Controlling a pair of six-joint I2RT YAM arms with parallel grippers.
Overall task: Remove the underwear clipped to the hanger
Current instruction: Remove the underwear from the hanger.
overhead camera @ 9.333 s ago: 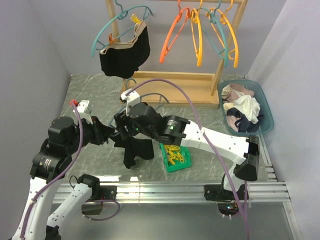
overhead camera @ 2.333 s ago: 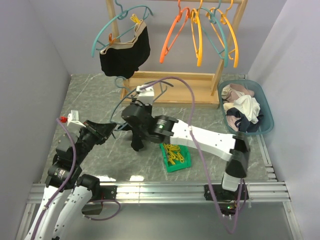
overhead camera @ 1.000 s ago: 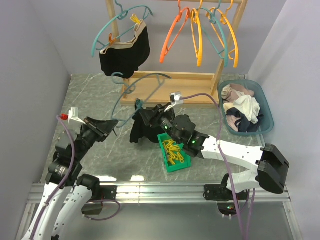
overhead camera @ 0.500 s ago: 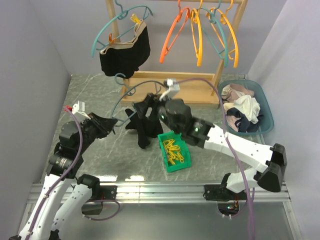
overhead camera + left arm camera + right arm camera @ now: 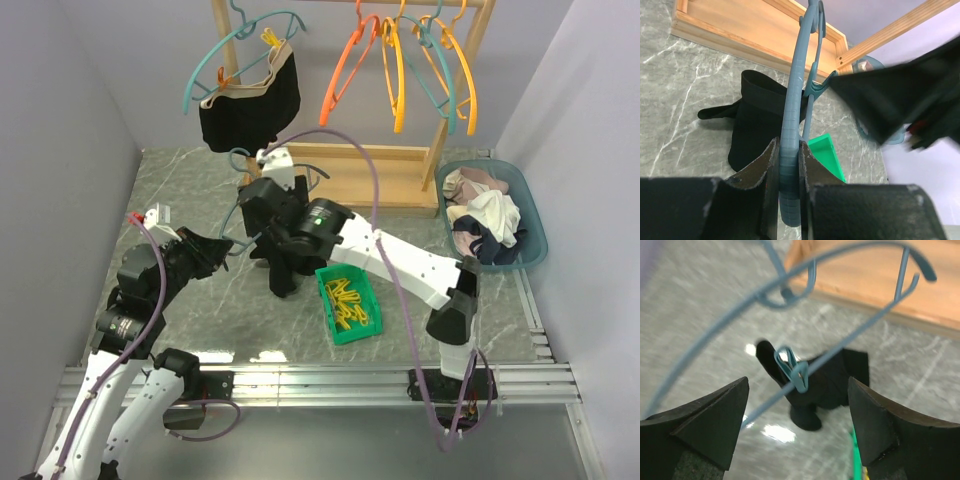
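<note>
The blue clip sits on the hanger's bar above the black underwear, so my right gripper needs to close on the clip itself (image 5: pixel 799 376) and pull it off.
My left gripper (image 5: pixel 788 145) is shut on the lower arc of a grey-blue hanger (image 5: pixel 795 90), holding it above the table. A black underwear (image 5: pixel 760 120) lies on the table below that hanger. In the right wrist view a blue clip (image 5: pixel 795 371) on the hanger's bar overlaps the cloth's corner. My right gripper (image 5: pixel 798 382) hangs above clip and underwear (image 5: pixel 832 382), jaws wide open, nothing between them. In the top view it (image 5: pixel 272 232) sits just right of the left gripper (image 5: pixel 222 248). A second black underwear (image 5: pixel 250 112) hangs on a teal hanger at the rack.
A green tray (image 5: pixel 370 322) of yellow pegs sits right of the black cloth. A blue basket (image 5: pixel 535 215) with clothes stands at the right wall. The wooden rack's base (image 5: pixel 345 175) lies behind, with orange, yellow and teal hangers (image 5: pixel 400 70) on its rail.
My right gripper has opened wide and swung left and back to a place above the hanger. The left gripper keeps its hold on the hanger, barely moved.
</note>
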